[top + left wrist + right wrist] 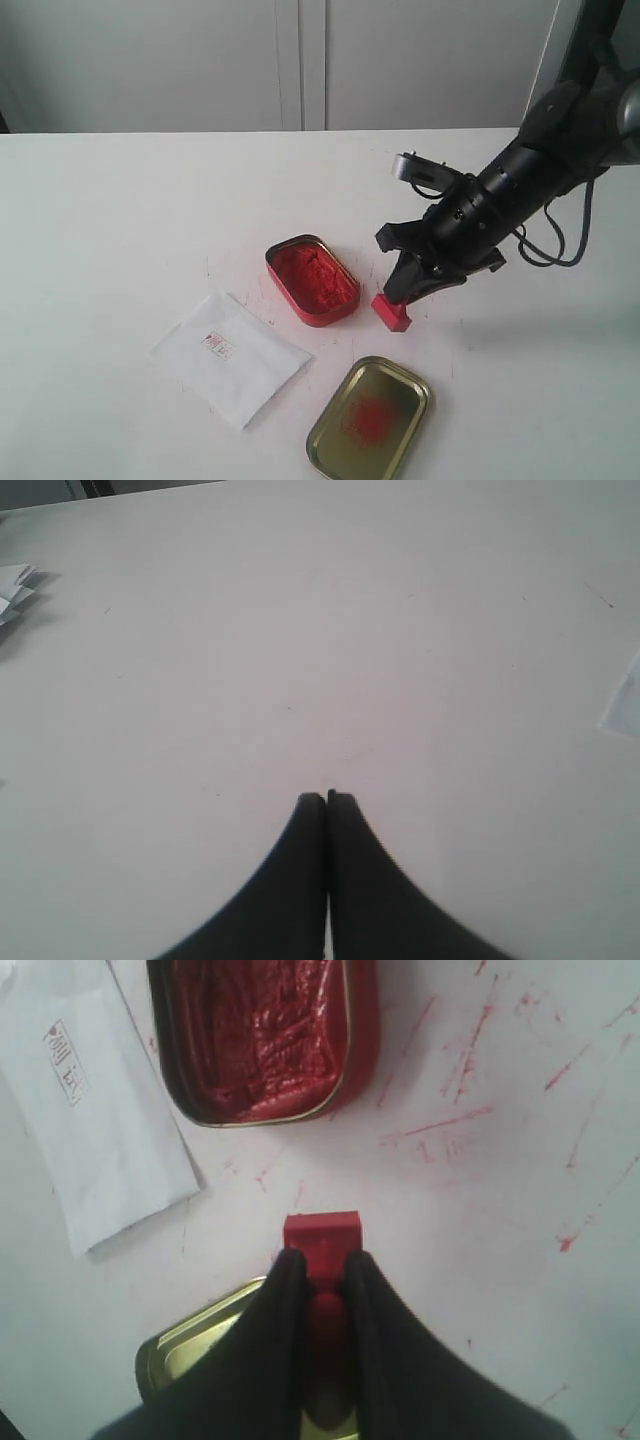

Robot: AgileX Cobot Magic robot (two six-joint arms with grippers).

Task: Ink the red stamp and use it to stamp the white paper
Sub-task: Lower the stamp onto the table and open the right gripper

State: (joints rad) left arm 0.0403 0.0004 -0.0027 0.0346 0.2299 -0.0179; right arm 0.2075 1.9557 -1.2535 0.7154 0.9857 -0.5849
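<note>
Next, my right gripper sets the red stamp down on the white table (399,317) (448,1202) next to the red ink tin.
The red stamp (392,312) (321,1238) is held just above the white table, between the red ink tin (312,280) (262,1035) and the gold lid (370,418). My right gripper (405,296) (323,1265) is shut on the stamp's narrow handle, its black fingers on either side. The white paper (229,357) (95,1125) lies flat to the left of the tin and carries a small red imprint (216,345). My left gripper (326,798) is shut with nothing in it, over bare table; it is out of the exterior view.
The gold lid (195,1345) with a red smear lies near the front edge, just behind my right fingers in the wrist view. Red ink streaks (440,1120) mark the table around the stamp. A corner of paper (625,700) shows at the edge of the left wrist view.
</note>
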